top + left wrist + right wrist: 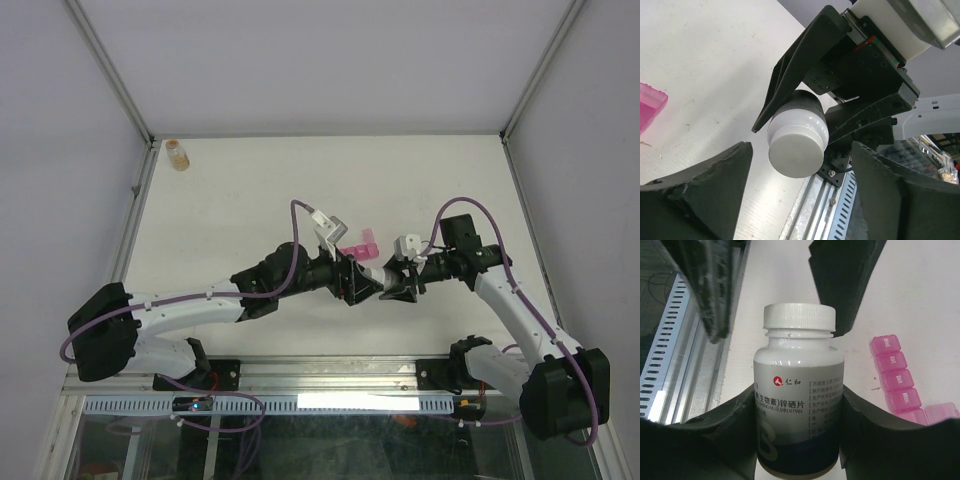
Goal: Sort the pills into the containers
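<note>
Next, my left gripper rolls level, grips the cap (799,317) and twists, because the white cap sits on the pill bottle's neck and the gripper slants around it.
My right gripper (797,412) is shut on a white-capped pill bottle (799,375) with a grey and navy label, holding it by its lower body. My left gripper (801,155) faces it, open, one finger on each side of the bottle's white cap (796,154) without touching it. In the top view the two grippers (364,283) (399,285) meet at mid-table. The pink containers (894,380) lie on the table just beyond, several lids shut with day labels and one lid (941,413) raised. A corner of the containers (650,104) also shows in the left wrist view. No pills are visible.
A small amber bottle (177,154) stands at the far left corner of the white table (250,200). The metal rail and cable duct (840,210) run along the near edge, under the grippers. Frame posts (130,215) border the sides.
</note>
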{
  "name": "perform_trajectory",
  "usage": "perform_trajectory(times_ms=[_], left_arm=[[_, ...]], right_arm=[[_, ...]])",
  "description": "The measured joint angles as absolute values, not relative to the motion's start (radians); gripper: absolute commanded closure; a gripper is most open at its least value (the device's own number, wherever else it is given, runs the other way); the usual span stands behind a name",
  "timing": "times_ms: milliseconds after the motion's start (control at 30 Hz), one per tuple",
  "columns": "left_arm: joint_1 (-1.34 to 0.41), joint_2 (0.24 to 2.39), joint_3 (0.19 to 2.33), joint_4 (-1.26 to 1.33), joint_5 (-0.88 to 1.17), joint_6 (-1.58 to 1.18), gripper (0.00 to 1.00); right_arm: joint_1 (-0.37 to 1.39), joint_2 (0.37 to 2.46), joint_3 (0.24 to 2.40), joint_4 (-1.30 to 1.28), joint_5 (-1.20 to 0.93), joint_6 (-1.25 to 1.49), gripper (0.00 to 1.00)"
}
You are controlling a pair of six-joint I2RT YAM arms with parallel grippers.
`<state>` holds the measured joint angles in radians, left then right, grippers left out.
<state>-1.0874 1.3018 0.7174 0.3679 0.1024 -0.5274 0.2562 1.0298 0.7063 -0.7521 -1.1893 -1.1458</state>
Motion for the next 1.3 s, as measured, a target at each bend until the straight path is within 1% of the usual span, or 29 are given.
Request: perform_trajectory(times_ms=[33, 67, 367, 567, 767, 967, 1133, 1300], left_arm=[[-1.087, 1.300, 0.717, 0.369, 0.100, -0.531, 0.03], [-1.088, 1.296, 0.717, 0.370, 0.093, -0.538, 0.01], [-1.087, 1.186, 0.654, 0.395, 0.045, -0.512, 0.01], [-1.085, 1.074, 0.532, 0.491, 0.127, -0.288, 0.01], [-1.076, 1.097, 0.505, 0.582, 0.242, -0.059, 0.02], [-1.038, 1.204, 0.553, 0.593, 0.305, 0.062, 0.12], [-1.018, 1.273, 0.603, 0.611, 0.328, 0.086, 0.23], [-1.013, 1.311, 0.611, 0.637, 0.350, 0.086, 0.32]], right_arm=[[0.256, 1.030, 0.706, -0.752, -1.189, -1.146, 1.00], [0.256, 1.030, 0.706, -0.752, -1.189, -1.146, 1.00], [0.256, 1.030, 0.706, -0.752, -1.189, -1.146, 1.00], [0.256, 1.030, 0.706, -0.752, -1.189, -1.146, 1.00], [0.256, 1.030, 0.706, -0.752, -1.190, -1.146, 1.00], [0.256, 1.030, 0.706, -0.752, -1.189, -1.146, 1.00], [0.256, 1.030, 0.706, -0.752, -1.189, -1.146, 1.00], [0.256, 1.030, 0.706, -0.752, -1.189, -1.146, 1.00]])
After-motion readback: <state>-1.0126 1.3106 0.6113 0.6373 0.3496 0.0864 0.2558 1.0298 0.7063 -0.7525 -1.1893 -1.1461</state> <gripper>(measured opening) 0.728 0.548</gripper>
